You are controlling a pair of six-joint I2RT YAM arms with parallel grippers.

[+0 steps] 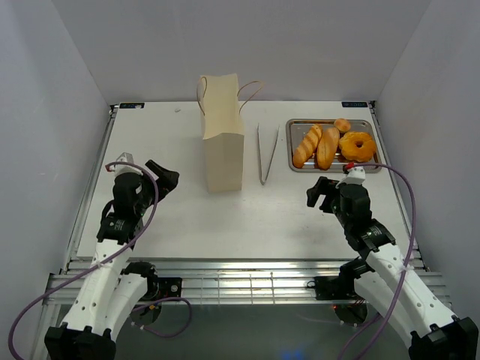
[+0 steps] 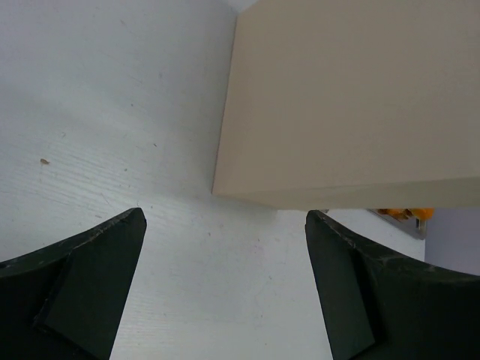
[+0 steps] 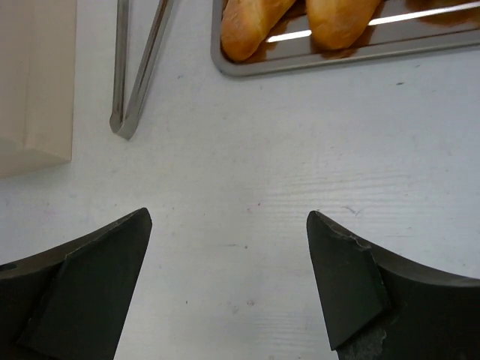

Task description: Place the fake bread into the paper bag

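The right gripper should next go to the middle of the metal tongs' arms [image 1: 271, 156] [image 3: 157, 22], between the paper bag and the tray, and close there.
The fake bread lies on a steel tray [image 1: 296, 166] at the back right: two long loaves [image 1: 307, 145], a ring doughnut [image 1: 358, 146] and a small bun [image 1: 342, 124]. The loaf ends [image 3: 247, 26] show at the top of the right wrist view. The cream paper bag [image 1: 223, 133] stands upright mid-table, its side filling the upper right of the left wrist view [image 2: 352, 97]. My left gripper [image 1: 166, 178] is open and empty, left of the bag. My right gripper [image 1: 318, 192] is open and empty, just in front of the tray.
Metal tongs [image 1: 268, 154] lie between the bag and the tray; their joined end shows in the right wrist view [image 3: 124, 120]. Grey walls close in the table on the left, right and back.
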